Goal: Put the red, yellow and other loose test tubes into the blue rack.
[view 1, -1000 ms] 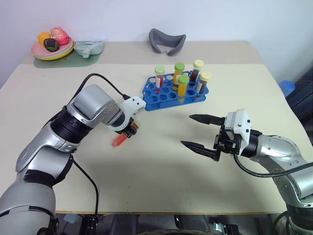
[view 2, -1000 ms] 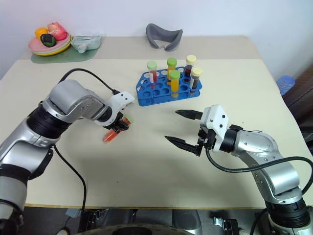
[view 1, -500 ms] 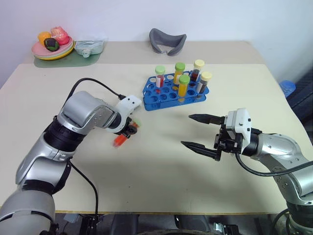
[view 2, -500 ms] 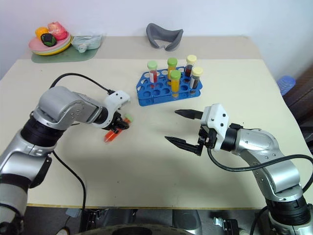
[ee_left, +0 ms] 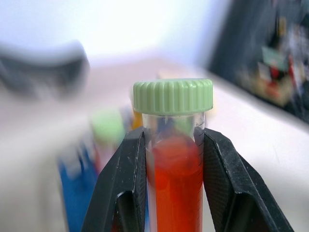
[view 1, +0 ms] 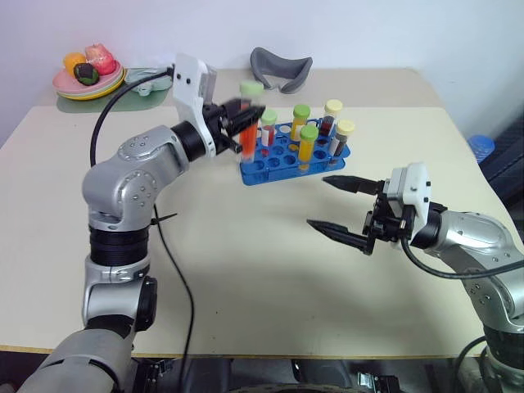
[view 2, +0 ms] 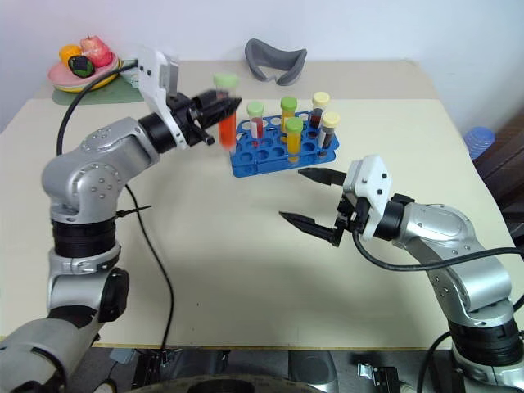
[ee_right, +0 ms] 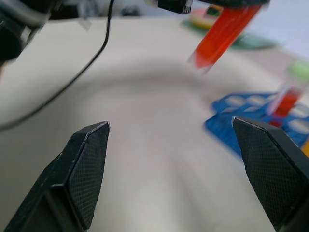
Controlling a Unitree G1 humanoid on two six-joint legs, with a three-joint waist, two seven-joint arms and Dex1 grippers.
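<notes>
The red test tube will go down from my left gripper into the blue rack's front-row hole ahead of the standing red tube point(view 1: 273, 162).
My left gripper point(view 1: 240, 116) is shut on the red test tube point(view 1: 248, 127), which has a light-green cap point(ee_left: 173, 95). It holds the tube nearly upright in the air, just above the left end of the blue rack point(view 1: 255, 173). In the left wrist view the black fingers point(ee_left: 126, 183) clamp the tube point(ee_left: 176, 188) below its cap. Several capped tubes stand in the rack, among them a yellow one point(view 1: 307, 144). My right gripper point(view 1: 318, 201) hovers open and empty over the table, in front of the rack's right end. The right wrist view shows the red tube point(ee_right: 219, 36) and the rack point(ee_right: 231, 126).
A grey curved object point(view 1: 280, 67) lies behind the rack. A plate of toy food point(view 1: 86, 78) and a pale packet point(view 1: 148, 79) sit on a green mat at the back left corner. A black cable point(view 1: 168, 246) hangs from my left arm over the table.
My left gripper rose from just above the table up to the rack's left end, turning the red tube from slanted downward to nearly upright. The right gripper lifted slightly and stayed open.
</notes>
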